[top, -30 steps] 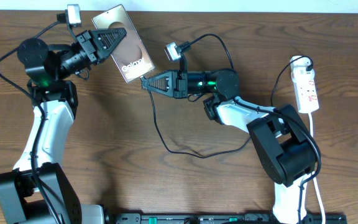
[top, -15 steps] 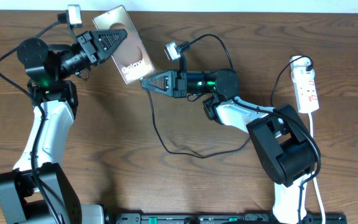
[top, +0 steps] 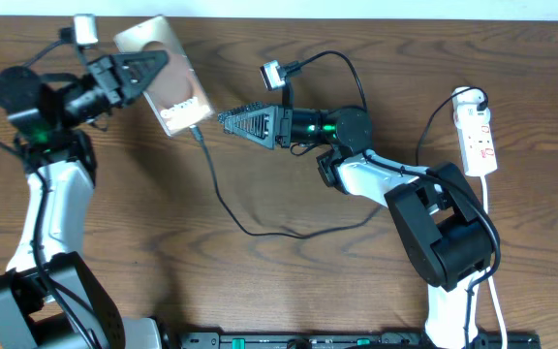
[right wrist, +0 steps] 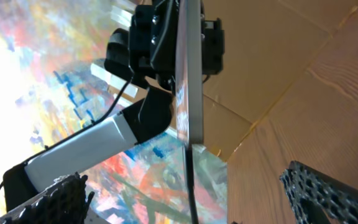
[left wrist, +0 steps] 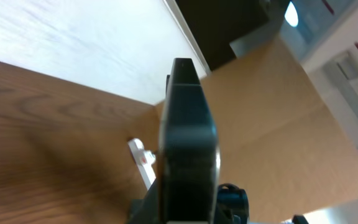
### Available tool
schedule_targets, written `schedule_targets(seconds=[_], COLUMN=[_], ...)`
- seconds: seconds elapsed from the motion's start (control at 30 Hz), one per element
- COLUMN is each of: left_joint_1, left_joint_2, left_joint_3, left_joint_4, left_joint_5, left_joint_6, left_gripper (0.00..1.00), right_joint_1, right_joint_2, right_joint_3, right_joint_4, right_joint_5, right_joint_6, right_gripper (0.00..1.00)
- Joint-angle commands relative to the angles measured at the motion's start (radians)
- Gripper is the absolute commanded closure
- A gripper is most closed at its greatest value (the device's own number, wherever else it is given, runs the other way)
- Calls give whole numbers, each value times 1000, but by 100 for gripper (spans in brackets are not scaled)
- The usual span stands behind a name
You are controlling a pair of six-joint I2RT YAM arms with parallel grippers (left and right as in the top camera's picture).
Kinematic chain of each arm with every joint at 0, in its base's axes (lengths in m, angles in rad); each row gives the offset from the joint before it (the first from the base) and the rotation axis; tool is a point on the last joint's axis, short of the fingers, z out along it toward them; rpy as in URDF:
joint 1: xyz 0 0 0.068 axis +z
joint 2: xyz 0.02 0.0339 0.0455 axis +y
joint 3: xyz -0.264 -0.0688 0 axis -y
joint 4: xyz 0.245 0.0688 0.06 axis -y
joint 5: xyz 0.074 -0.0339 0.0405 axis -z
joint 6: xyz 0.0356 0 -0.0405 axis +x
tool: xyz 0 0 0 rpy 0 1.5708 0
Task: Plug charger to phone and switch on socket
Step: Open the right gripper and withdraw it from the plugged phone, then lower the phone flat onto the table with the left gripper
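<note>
My left gripper needs to let go of the phone on the table [top: 216, 174] under the charger's hanging cable, near the fingers of my right gripper.
My left gripper [top: 161, 66] is shut on the phone [top: 177, 97], holding it tilted above the table's far left. In the left wrist view the phone [left wrist: 188, 143] shows edge-on and fills the middle. The charger [top: 223, 199], a thin black cable, has its plug [top: 198, 133] at the phone's lower end and looks seated there. My right gripper [top: 225, 118] stands open just right of the plug. In the right wrist view the cable [right wrist: 192, 183] hangs from the phone [right wrist: 189, 74] between the spread fingers [right wrist: 331, 193], touching neither. The white socket [top: 479, 134] lies at the far right.
The charger's cable loops across the table's middle toward the right arm [top: 395, 184]. The socket's white lead [top: 492, 242] runs down the right edge. In the left wrist view the socket [left wrist: 143, 163] shows small, far behind the phone.
The right gripper has opened and let go of the plug. The left arm has swung left with the phone, and the cable followed it.
</note>
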Motion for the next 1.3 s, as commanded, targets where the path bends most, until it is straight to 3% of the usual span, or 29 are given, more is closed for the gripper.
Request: schedule_targets(seconds=[0.0,0.2,0.3,0.43,0.53,0.6,0.8,0.9,0.97,1.0,1.13,1.27], left_joint_1=[64,90,90,90,90,90,65,28,6,-23,-88,-150], left_joint_2=[-8,-8,-8,-8,-8,-8,-3,0,0,3,21,72], left_joint_3=[2,2,2,2,2,2,1,1,1,1,1,1], left_joint_4=[3,4,4,4,3,3,-34,-257,-415,-587,-882,-1034], left_joint_5=[51,84,84,84,84,84,78,34,-9,-75,-261,-402], left_joint_6=[2,-1,0,6,6,7,33,185,306,438,670,788], left_gripper=[93,93,93,93,93,92,93,93,93,93,93,93], right_joint_1=[-22,-52,-72,-104,-119,-121,-120,-120,-120,-120,-120,-120], right_joint_2=[-5,-5,-13,-47,-111,-154,-346,-451,-492,-532,-577,-577], right_joint_3=[19,28,53,115,174,200,264,267,267,267,267,266], right_joint_4=[-91,-560,-715,-1072,-1458,-1616,-2006,-2157,-2206,-2246,-2300,-2334], right_joint_5=[-2,-14,-22,12,165,270,727,970,1026,1069,1135,1165], right_joint_6=[-53,-286,-387,-597,-821,-898,-959,-918,-918,-918,-918,-918], right_gripper=[1,1,1,1,1,1,1,1,1,1,1,1])
